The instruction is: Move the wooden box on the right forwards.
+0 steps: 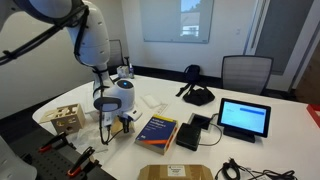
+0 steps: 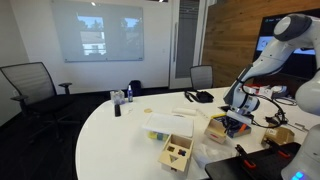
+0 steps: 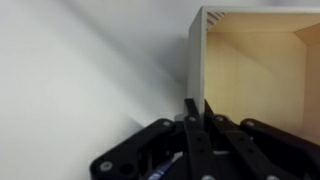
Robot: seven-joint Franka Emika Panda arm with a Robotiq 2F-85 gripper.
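I should open my gripper and let go of the wooden box on the white table [image 1: 122, 136], setting it free close beside the blue book.
The wooden box [image 3: 255, 70] is small, light tan and open-topped, and it fills the upper right of the wrist view. In an exterior view the box [image 2: 216, 128] is held over the white table at the arm's end. My gripper [image 3: 190, 108] has its two black fingers pinched on the box's near wall, one finger outside and one inside. In both exterior views the gripper [image 1: 121, 121] [image 2: 235, 122] points down at the table, and it hides most of the box in one of them.
A larger wooden cube with cut-out holes [image 1: 67, 117] [image 2: 178, 152] stands nearby. A blue book [image 1: 157, 130], a tablet [image 1: 245, 118], black devices [image 1: 197, 125], a bag [image 1: 197, 95] and a cardboard piece [image 1: 175, 172] are on the table. A white box [image 2: 170, 125] lies close by.
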